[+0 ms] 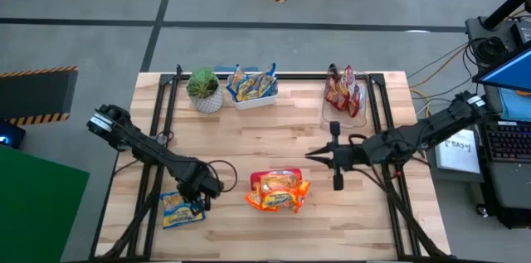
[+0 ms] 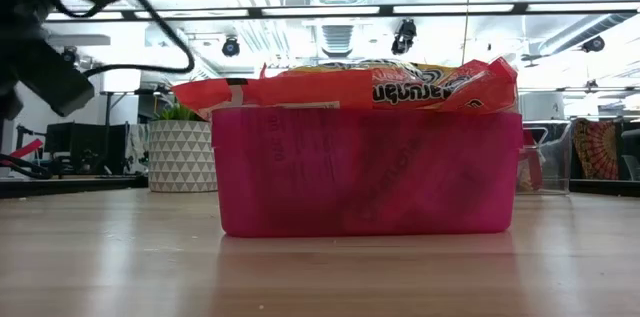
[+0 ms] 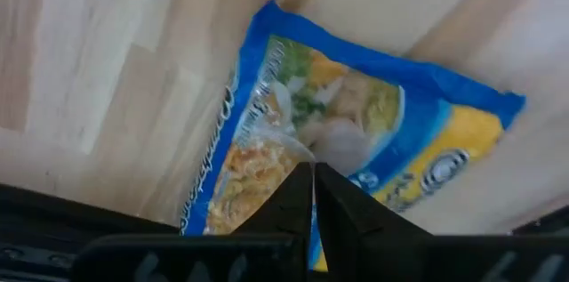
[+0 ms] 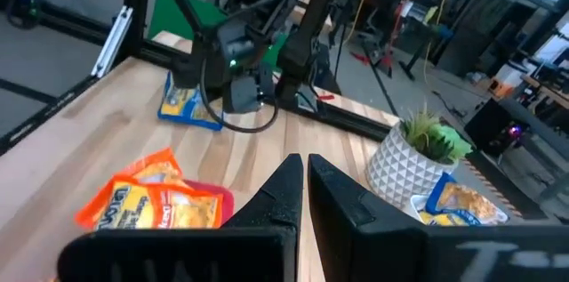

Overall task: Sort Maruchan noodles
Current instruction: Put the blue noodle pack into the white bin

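Observation:
My left gripper should release the blue-and-yellow packet so that it lies on the bare wood (image 1: 252,129) just in front of the white bin.
A blue-and-yellow Maruchan noodles packet (image 1: 182,210) (image 3: 356,131) lies flat on the wooden table near its front left. My left gripper (image 1: 199,197) (image 3: 312,175) is shut and slants down over the packet's middle. Orange noodle packets (image 1: 278,190) (image 2: 380,85) fill a pink bin (image 2: 365,172) at the front middle. Blue packets (image 1: 251,85) stand in a white bin, and dark red packets (image 1: 342,89) stand in a clear bin. My right gripper (image 1: 311,156) (image 4: 305,171) is shut, holds nothing, and hangs level in the air right of the pink bin. My left gripper's shut fingertips (image 3: 302,184) point down at the middle of the blue-and-yellow packet's face (image 3: 333,140). Whether they touch it, I cannot tell. The packet lies flat on the table.
A potted plant (image 1: 204,89) (image 2: 182,155) stands at the far edge beside the white bin (image 1: 253,99). The clear bin (image 1: 357,109) is at the far right. Black frame rails (image 1: 166,114) run along the table's left and right sides. Bare wood lies between the bins.

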Motion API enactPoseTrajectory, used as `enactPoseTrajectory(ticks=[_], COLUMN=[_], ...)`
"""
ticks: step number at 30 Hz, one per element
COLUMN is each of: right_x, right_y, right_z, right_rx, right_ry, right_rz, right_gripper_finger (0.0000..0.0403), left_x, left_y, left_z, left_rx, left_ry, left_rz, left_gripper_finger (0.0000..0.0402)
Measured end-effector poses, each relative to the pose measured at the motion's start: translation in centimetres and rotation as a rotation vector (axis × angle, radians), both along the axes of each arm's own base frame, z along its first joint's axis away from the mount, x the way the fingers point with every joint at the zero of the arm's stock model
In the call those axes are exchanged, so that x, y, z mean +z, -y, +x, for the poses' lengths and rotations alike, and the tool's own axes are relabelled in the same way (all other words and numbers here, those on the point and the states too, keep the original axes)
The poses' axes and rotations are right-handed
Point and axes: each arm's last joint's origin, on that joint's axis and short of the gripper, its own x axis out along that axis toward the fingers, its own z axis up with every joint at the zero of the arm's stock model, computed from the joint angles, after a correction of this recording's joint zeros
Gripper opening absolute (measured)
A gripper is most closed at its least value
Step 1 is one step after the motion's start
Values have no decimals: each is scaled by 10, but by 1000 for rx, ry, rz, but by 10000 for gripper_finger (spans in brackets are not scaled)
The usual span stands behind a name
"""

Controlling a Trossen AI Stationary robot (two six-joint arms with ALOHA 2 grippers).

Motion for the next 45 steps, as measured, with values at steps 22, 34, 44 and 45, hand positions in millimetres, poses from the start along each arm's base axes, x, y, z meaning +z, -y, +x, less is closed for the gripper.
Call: enactPoseTrajectory(ticks=[22, 34, 44, 45], right_x=[2, 2, 1, 1], right_y=[5, 5, 5, 5], right_z=[-11, -11, -11, -11], right_rx=[5, 4, 6, 6], right_ry=[0, -4, -11, -11], right_rz=[-12, -10, -23, -25], right_gripper_finger=[13, 13, 13, 13], left_x=[58, 45, 30, 28], left_y=[-10, -59, -106, -107], left_z=[69, 98, 100, 99], left_rx=[-545, -565, -414, -416], left_ry=[710, 840, 783, 773], left_rz=[665, 749, 804, 805], left_gripper_finger=[0, 0, 48, 62])
